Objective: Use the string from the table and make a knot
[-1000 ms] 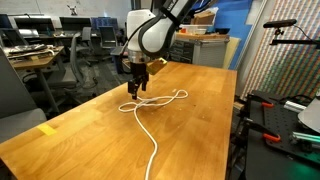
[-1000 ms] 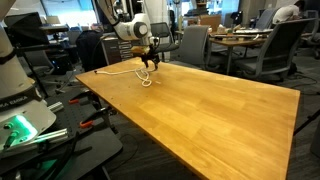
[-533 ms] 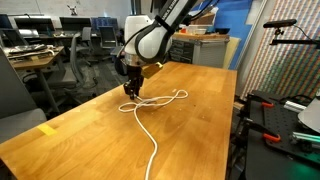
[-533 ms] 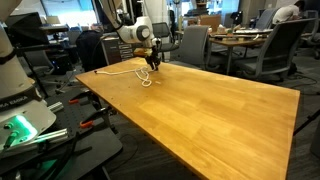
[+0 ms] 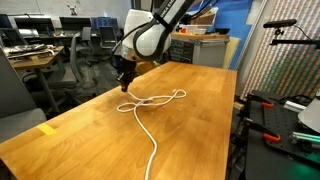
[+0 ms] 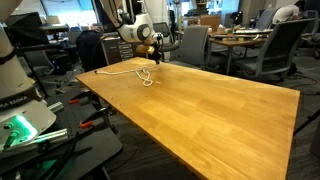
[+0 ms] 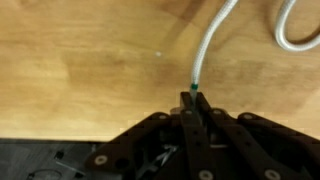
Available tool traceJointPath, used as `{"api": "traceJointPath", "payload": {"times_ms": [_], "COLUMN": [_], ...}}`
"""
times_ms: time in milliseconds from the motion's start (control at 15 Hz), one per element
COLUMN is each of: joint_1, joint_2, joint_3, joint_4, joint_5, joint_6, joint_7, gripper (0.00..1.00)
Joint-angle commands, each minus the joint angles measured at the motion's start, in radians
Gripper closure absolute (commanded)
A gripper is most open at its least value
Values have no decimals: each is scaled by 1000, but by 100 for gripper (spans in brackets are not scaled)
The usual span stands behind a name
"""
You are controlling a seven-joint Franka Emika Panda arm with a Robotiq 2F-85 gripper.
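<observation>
My gripper is going to lift the string's end high above the table (image 5: 165,80) next, so it's too early to let go of it.
A long white string (image 5: 151,134) lies on the light-brown wooden table (image 5: 85,145), looped near the far side and trailing toward the near edge. In both exterior views my gripper (image 5: 124,86) (image 6: 155,60) hovers low over the table at the string's far end. The wrist view shows its jaws pressed together on the dark-green tip of the string (image 7: 207,45), which runs away from the gripper (image 7: 192,97) across the wood. A second curve of string (image 7: 290,35) shows at the upper right there.
A yellow tape mark (image 5: 47,129) sits near the table's edge. Office chairs (image 6: 191,45) and brown wood-topped desks (image 5: 35,55) stand behind the table. Equipment with a green light (image 6: 20,125) stands beside the table's edge, and a patterned panel (image 5: 275,50) stands at the side.
The jaws have gone from open to shut on the string's tip. The gripper has shifted slightly along the table's far part.
</observation>
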Motion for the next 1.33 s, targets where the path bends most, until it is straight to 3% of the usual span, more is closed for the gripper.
{"api": "traceJointPath", "payload": {"times_ms": [0,267,933,1067,1133,1267], "joint_1": [-9,-27,-148,-145,-87,-82], "joint_2": [-178,-342,-796,-896,-949,-1053], "joint_3": [50,118,328,330,268,250], "joint_4": [-163,-295,-539,-572,-589,-629], "joint_5": [7,106,460,542,563,618], "joint_6": [165,340,462,458,451,447], "joint_7": [-66,-1,193,238,280,329], "gripper": [98,98,98,98,98,98]}}
